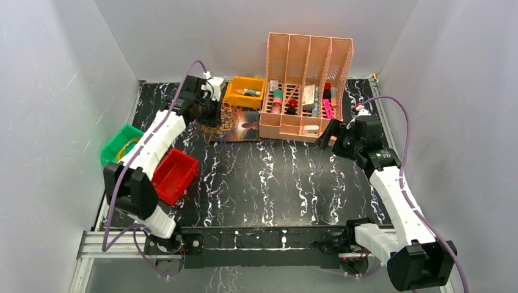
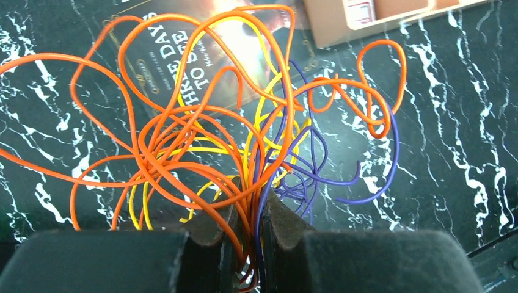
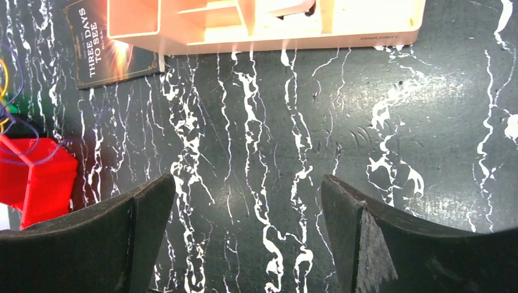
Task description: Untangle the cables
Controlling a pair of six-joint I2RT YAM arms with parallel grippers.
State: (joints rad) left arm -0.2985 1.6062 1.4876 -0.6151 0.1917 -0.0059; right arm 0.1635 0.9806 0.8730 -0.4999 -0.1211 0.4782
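Observation:
My left gripper is going to set the bunch of wires down on the bare table before the pink organizer's corner (image 1: 266, 178) beside the book.
The cables (image 2: 232, 134) are a tangle of thin orange, yellow and purple wires fanning out over the black marble table and a book. My left gripper (image 2: 247, 210) is shut on a bunch of these wires, which pass between its jaws. In the top view the left gripper (image 1: 215, 112) is at the back left, with the cables (image 1: 221, 124) hanging beside the book. My right gripper (image 3: 247, 201) is open and empty above bare table; in the top view the right gripper (image 1: 333, 135) is near the pink organizer's front right.
A book (image 1: 244, 124) lies before a yellow bin (image 1: 244, 93). A pink file organizer (image 1: 305, 85) holds small items. A green bin (image 1: 122, 143) with yellow wires and a red bin (image 1: 176, 175) stand at the left.

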